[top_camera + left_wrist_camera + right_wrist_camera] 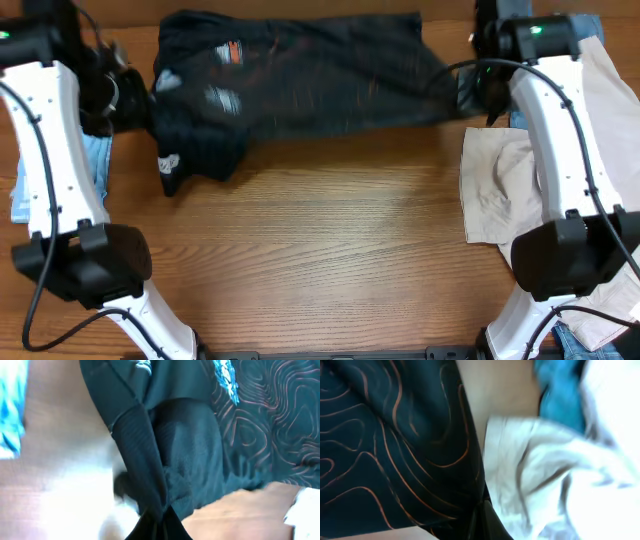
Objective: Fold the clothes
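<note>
The robot's right gripper will release the black garment's edge on the wooden table (437,142) beside the far corner of the beige garment.
The black garment (300,80) with thin orange contour lines, white lettering and a small red label is stretched across the far side of the table. My left gripper (128,100) is shut on its left edge; the left wrist view shows the black fabric (190,450) pinched between the fingers (159,522). My right gripper (472,95) is shut on its right edge; the right wrist view shows the contour-lined cloth (395,445) caught in the jaws (482,520). A sleeve hangs down at the lower left (190,165).
A beige garment (500,190) lies at the right under the right arm, also in the right wrist view (555,475). Blue cloth lies at the far left (95,160) and far right (585,25). The wooden table (320,250) extends toward the front.
</note>
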